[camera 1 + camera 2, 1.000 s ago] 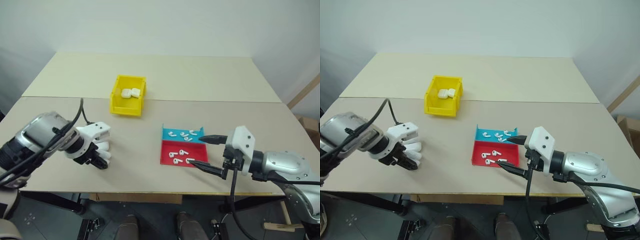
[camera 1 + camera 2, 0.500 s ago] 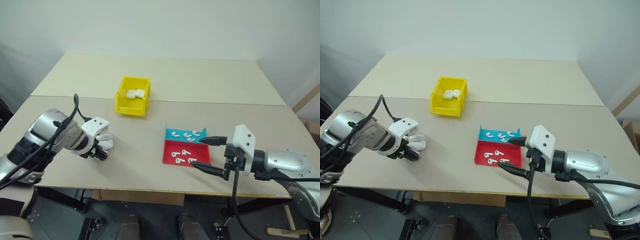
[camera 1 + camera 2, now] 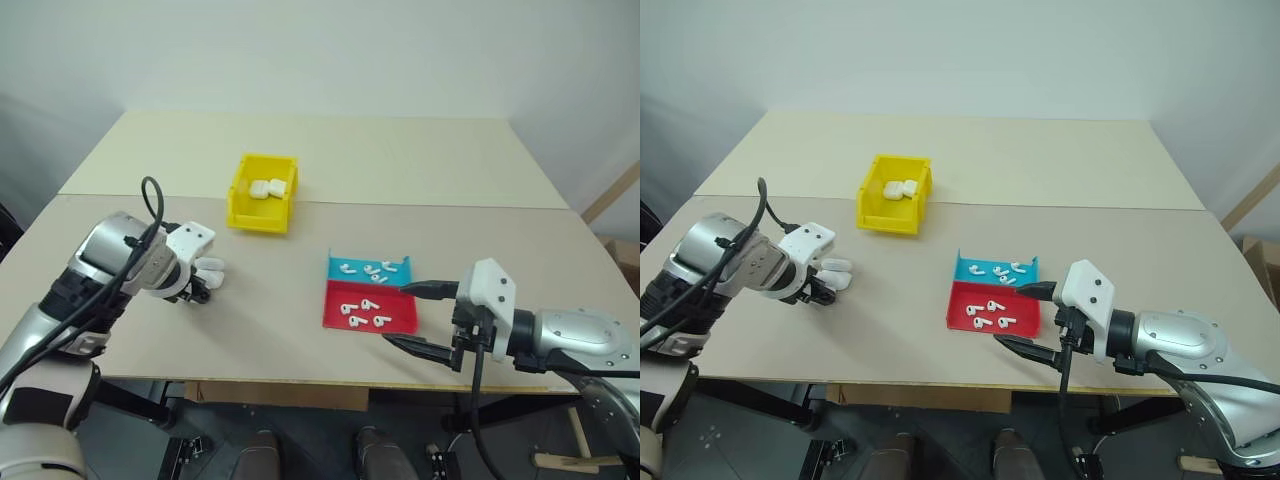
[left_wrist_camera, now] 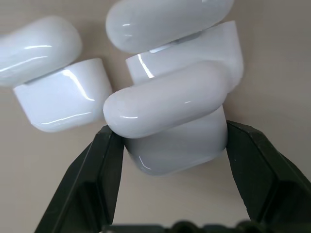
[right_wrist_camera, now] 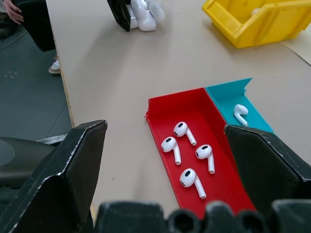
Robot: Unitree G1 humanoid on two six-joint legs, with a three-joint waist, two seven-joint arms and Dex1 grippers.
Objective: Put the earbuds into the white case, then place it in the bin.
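The nearest white case sits at a slant in my left gripper's fingers, so next I open them and grip that white case squarely by its short sides (image 4: 217, 131) before lifting it.
Three open white cases (image 4: 63, 97) lie bunched on the table left of centre. My left gripper (image 3: 196, 291) points steeply down and is shut on the nearest white case (image 4: 175, 141), with one black finger (image 4: 104, 179) pressed against each side. Several earbuds (image 5: 189, 150) lie in the red half of the tray, and a few more earbuds (image 3: 370, 268) in the blue half. My right gripper (image 3: 395, 313) hovers open at the tray's front right corner, holding nothing. The yellow bin (image 3: 258, 217) stands behind the cases, with white cases (image 3: 268, 187) inside it.
The flat red and blue tray (image 3: 335, 322) lies right of centre, near the table's front edge. A seam (image 3: 450, 205) crosses the tabletop beneath the bin. A person's hand (image 5: 14, 10) and dark clothing show beyond the table's left side.
The camera has shifted. My left gripper has moved away from the front edge towards the bin and tipped further down, staying at the white cases. The right gripper has stayed open and moved slightly towards the front edge.
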